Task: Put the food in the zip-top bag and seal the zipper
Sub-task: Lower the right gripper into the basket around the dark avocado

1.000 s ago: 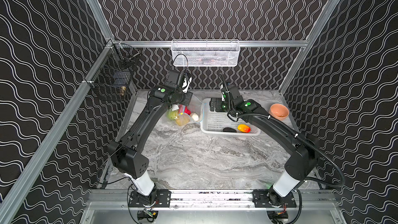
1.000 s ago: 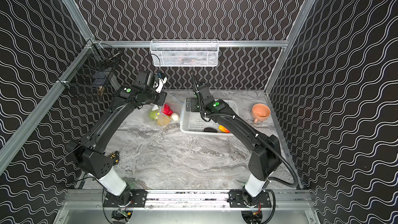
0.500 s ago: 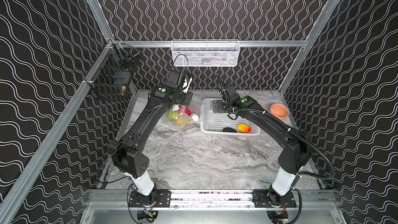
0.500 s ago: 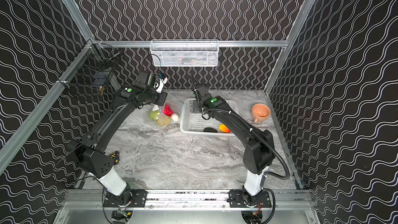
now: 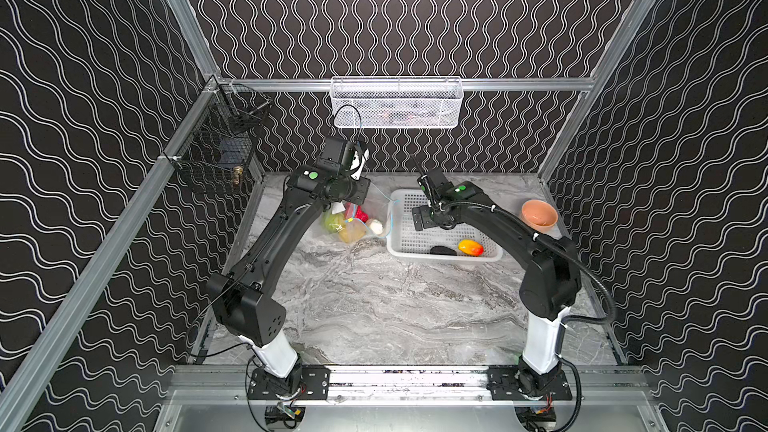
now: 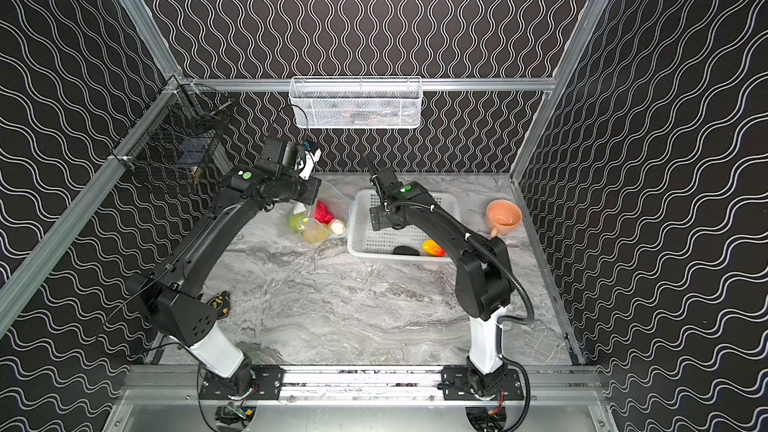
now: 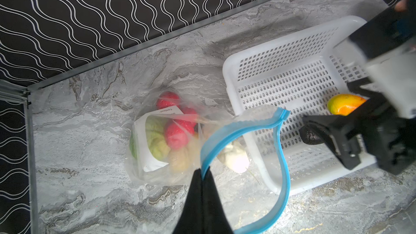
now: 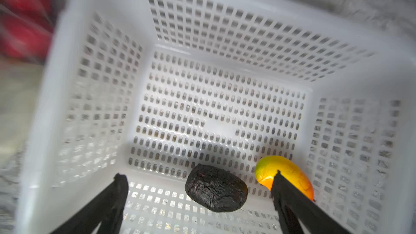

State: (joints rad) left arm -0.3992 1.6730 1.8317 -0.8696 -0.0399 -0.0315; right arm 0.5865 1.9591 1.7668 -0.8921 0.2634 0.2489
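The sides of the dark avocado [image 5: 442,250] [image 8: 216,188], beside the mango in the white basket, will be gripped next by my right gripper.
The zip-top bag [image 7: 144,154] lies on the table left of the white basket [image 7: 279,187]. It holds a green melon [image 7: 155,136], red strawberries [image 7: 175,133], a lemon [image 7: 180,158] and a white radish [image 7: 234,158]. My left gripper [image 7: 203,172] is shut on the light-blue zipper [image 7: 284,176] and holds the mouth up in an open loop. My right gripper [image 8: 198,174] hangs open inside the basket. The dark avocado [image 8: 216,191] lies between its fingers, untouched. The mango [image 8: 286,174] lies behind one fingertip [image 8: 279,183]. Both top views show the avocado [image 5: 442,250] and the mango [image 5: 471,247] at the basket's near wall.
An orange cup [image 5: 538,214] stands right of the basket. A white mesh basket [image 5: 395,103] hangs on the back rail and a black wire basket [image 5: 216,155] on the left rail. A small yellow-and-black object [image 6: 220,301] lies by the left arm's base.
The right arm's elbow has swung leftward and its open gripper has dipped lower into the basket. The left arm and the bag have stayed put.
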